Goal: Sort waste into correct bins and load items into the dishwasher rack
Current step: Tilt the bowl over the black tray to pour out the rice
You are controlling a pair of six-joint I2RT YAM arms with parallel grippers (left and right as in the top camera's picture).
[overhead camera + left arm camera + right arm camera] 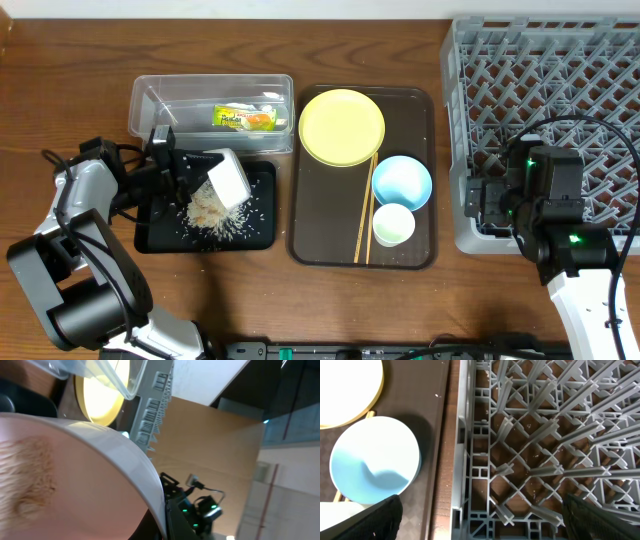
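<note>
Next, my left gripper lets go of the white bowl on the brown tray (pixel 344 197), next to the chopsticks and close to the yellow plate.
My left gripper (pixel 196 166) is shut on the rim of the white bowl (pixel 228 178) and holds it tipped over the black tray (pixel 262 228). A heap of white rice (pixel 212 212) lies on that tray under the bowl. The bowl's inside (pixel 75 470) fills the lower left of the left wrist view. The green-and-orange wrapper (pixel 245 119) lies in the clear tub (pixel 160 97). The yellow plate (pixel 341 126), chopsticks (pixel 366 205), blue bowl (pixel 402 182) and small white cup (pixel 393 224) sit on the brown tray. My right gripper (pixel 478 205) is open and empty over the left edge of the grey rack (pixel 560 60).
The brown serving tray (pixel 320 215) lies between the bins and the rack. The right wrist view shows the blue bowl (pixel 372 460), the plate's edge (pixel 345 390) and the rack lattice (pixel 545 435). Cables trail at the left and right table edges.
</note>
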